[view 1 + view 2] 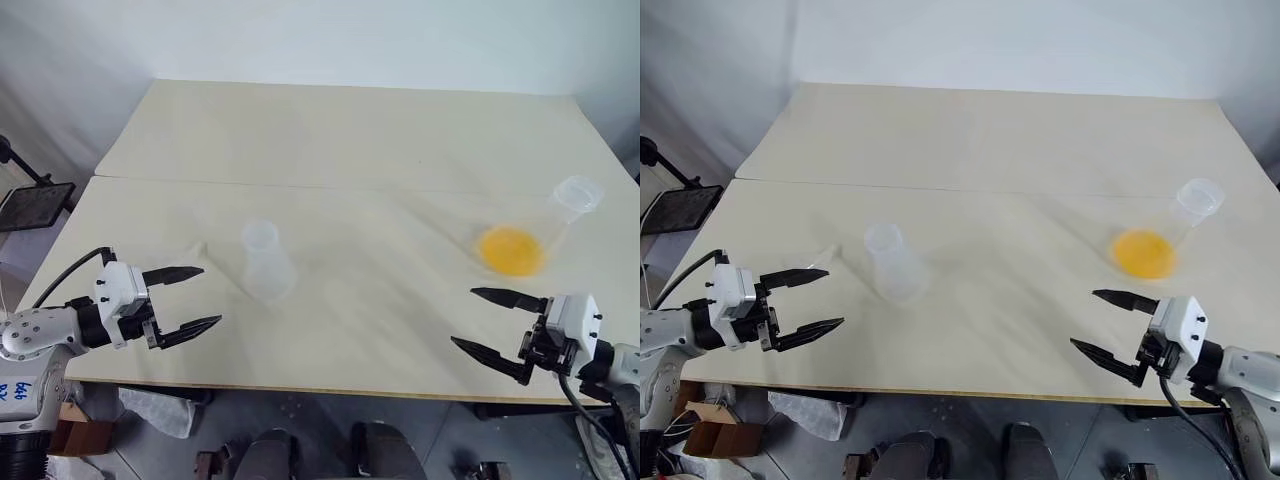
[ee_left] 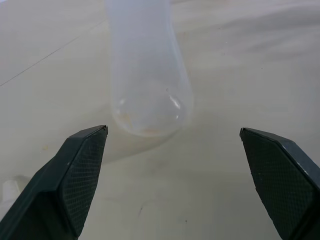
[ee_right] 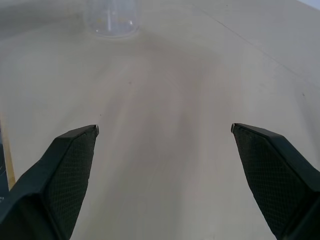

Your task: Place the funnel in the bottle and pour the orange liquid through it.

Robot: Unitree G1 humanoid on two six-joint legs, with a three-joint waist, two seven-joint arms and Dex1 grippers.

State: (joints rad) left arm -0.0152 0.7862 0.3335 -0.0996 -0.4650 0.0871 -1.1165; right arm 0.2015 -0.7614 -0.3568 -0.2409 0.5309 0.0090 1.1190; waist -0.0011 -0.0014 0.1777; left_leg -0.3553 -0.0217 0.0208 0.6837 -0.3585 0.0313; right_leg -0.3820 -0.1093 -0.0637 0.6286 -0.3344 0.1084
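Next, I close my left gripper around the bottle's neck (image 1: pixel 263 252) (image 2: pixel 140 17), below the rim of the small frosted bottle.
The bottle (image 1: pixel 265 262), a small clear frosted flask, stands left of the table's middle. It also rises just beyond my left gripper's fingertips in the left wrist view (image 2: pixel 147 95). A faint clear shape that looks like the funnel (image 1: pixel 825 254) lies on the table to the bottle's left. The orange liquid (image 1: pixel 512 250) pools in a larger clear flask (image 1: pixel 577 196) at the right. My left gripper (image 1: pixel 210 295) hovers open at the near left edge, pointing at the bottle. My right gripper (image 1: pixel 462 316) is open at the near right edge, with bare table between its fingers (image 3: pixel 70 165).
The pale table (image 1: pixel 350 130) has a seam (image 1: pixel 400 187) running across it, with wide free room behind it. A black stand (image 1: pixel 35 205) sits off the left edge. The front edge runs just under both grippers.
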